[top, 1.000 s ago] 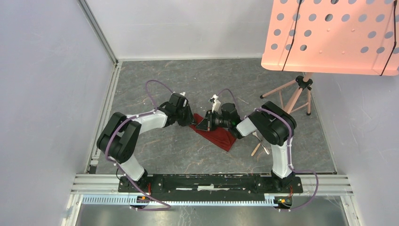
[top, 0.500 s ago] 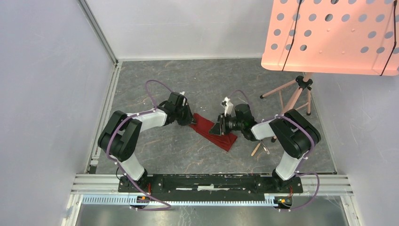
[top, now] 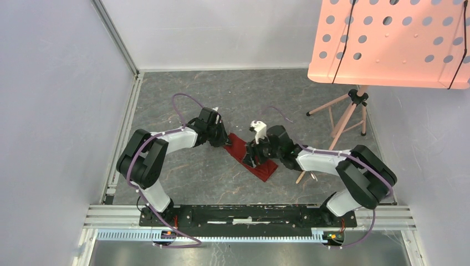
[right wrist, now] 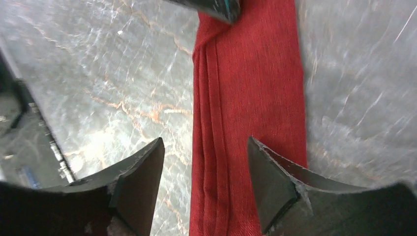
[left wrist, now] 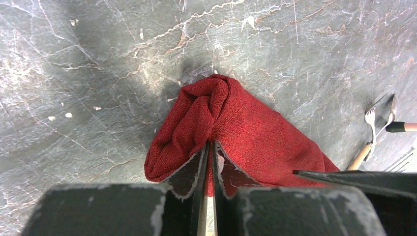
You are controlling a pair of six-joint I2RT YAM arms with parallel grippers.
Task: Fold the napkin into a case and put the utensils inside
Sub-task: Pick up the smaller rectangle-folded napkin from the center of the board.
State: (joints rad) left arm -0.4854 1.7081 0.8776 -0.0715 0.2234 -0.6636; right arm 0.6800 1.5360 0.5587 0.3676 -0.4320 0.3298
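Note:
The left gripper has the napkin's end bunched in it, so the right gripper will pinch the layered near edge (right wrist: 205, 88) beside it while the left gripper opens and backs away.
The dark red napkin (top: 266, 168) lies on the grey table folded into a narrow strip (right wrist: 246, 88). My left gripper (top: 226, 142) is shut on the bunched far-left end of the napkin (left wrist: 255, 128), with a pinch of cloth between its fingertips (left wrist: 210, 145). Directly above the strip's middle, my right gripper (top: 251, 157) stands open, and the cloth passes untouched under the gap (right wrist: 205, 140). The utensils (top: 306, 173) lie on the table beyond the napkin's right end; a fork head (left wrist: 370, 117) shows there in the left wrist view.
A pink perforated music stand (top: 388, 39) hangs over the back right, with its tripod legs (top: 345, 113) on the table. Walls close off the left and back. A metal rail (top: 249, 213) runs along the near edge.
My right gripper has stayed open, not holding the napkin, and its arm has stretched out further right. The left gripper has kept its pinch, hardly moving.

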